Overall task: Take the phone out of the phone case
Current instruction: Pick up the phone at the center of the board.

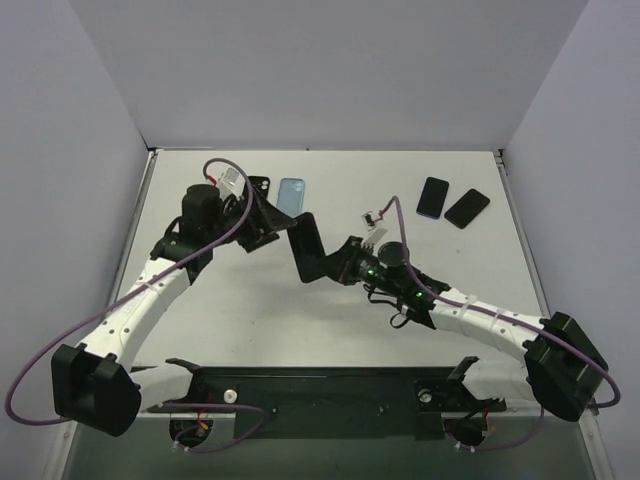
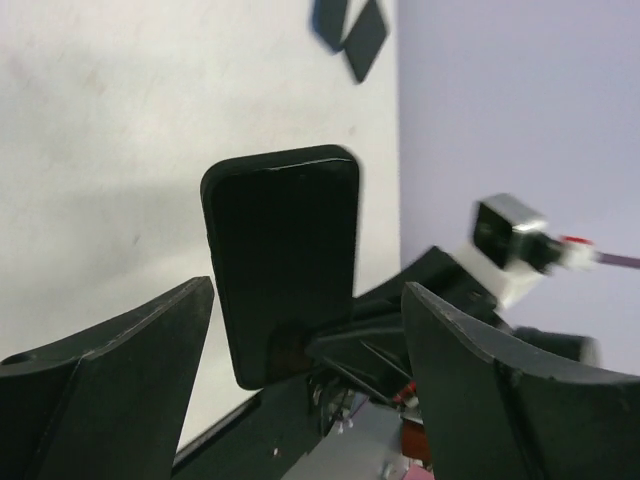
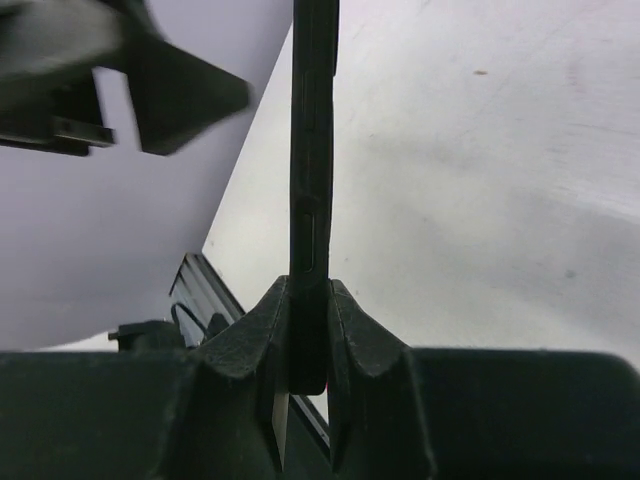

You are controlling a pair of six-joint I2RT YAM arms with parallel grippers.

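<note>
Next, my left gripper grips the phone's upper end (image 1: 303, 226) before my right gripper shifts its hold, since only my right gripper is holding the phone, by its lower end.
A black phone (image 1: 308, 248) is held up off the table, and my right gripper (image 1: 337, 266) is shut on its lower end. In the right wrist view the phone (image 3: 312, 150) stands edge-on, pinched between the two pads of that gripper (image 3: 308, 300). Whether it wears a phone case I cannot tell. My left gripper (image 1: 272, 212) is open at the phone's upper end. In the left wrist view the phone's dark face (image 2: 283, 250) shows beyond the wide-apart fingers of the left gripper (image 2: 307, 288), which do not touch it.
A light blue case-shaped slab (image 1: 292, 194) lies flat on the table behind the left gripper. Two dark phone-sized slabs (image 1: 432, 197) (image 1: 467, 208) lie at the back right. White walls close the table on three sides.
</note>
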